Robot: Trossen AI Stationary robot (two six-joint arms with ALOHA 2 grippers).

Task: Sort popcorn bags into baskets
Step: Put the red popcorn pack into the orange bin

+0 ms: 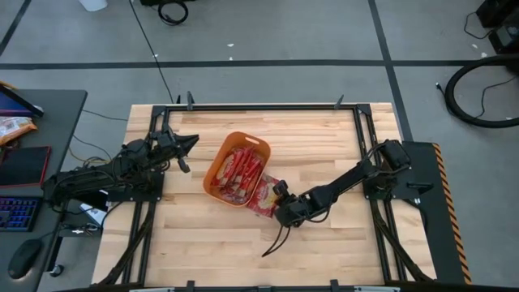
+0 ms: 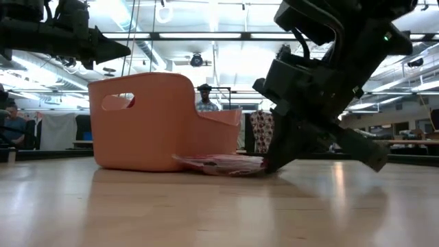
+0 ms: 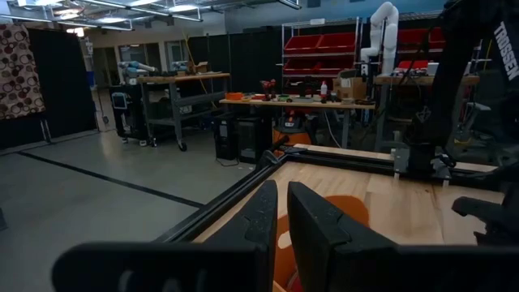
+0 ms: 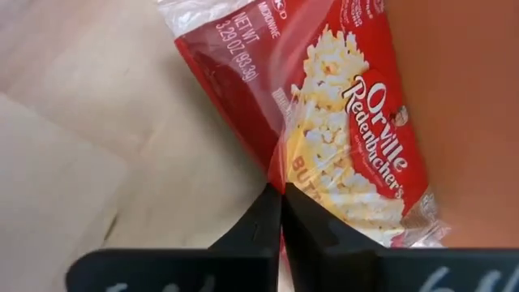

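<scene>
My right gripper has the loose popcorn bag, now flat against the basket, to set down. It will let go of it between the red bags and the orange basket's far long side (image 1: pixel 232 162).
The orange basket (image 1: pixel 213 173) stands mid-table with several red popcorn bags (image 1: pixel 237 169) lying inside it. One squarish red bag with a yellow popcorn picture (image 4: pixel 340 122) lies flat on the table (image 1: pixel 261 193) against the basket's right near wall (image 2: pixel 151 123). My right gripper (image 4: pixel 280 195) is low at that bag's right edge (image 1: pixel 280 197), shut on it. My left gripper (image 1: pixel 193 140) hovers shut above the table, left of the basket, holding nothing. My right gripper pinches the loose popcorn bag between its two fingers at the bag's edge (image 4: pixel 296 174) farthest from the basket. The fingers slant down from the table's right side. The bag lies flat on the wood (image 2: pixel 219 163), its other side against the basket's wall.
Bare wood lies near and right of the basket. Black frame rails (image 1: pixel 268 106) run along the table's edges. A person (image 2: pixel 204 97) stands in the room beyond the far edge. A cable (image 1: pixel 276 239) trails under the right arm.
</scene>
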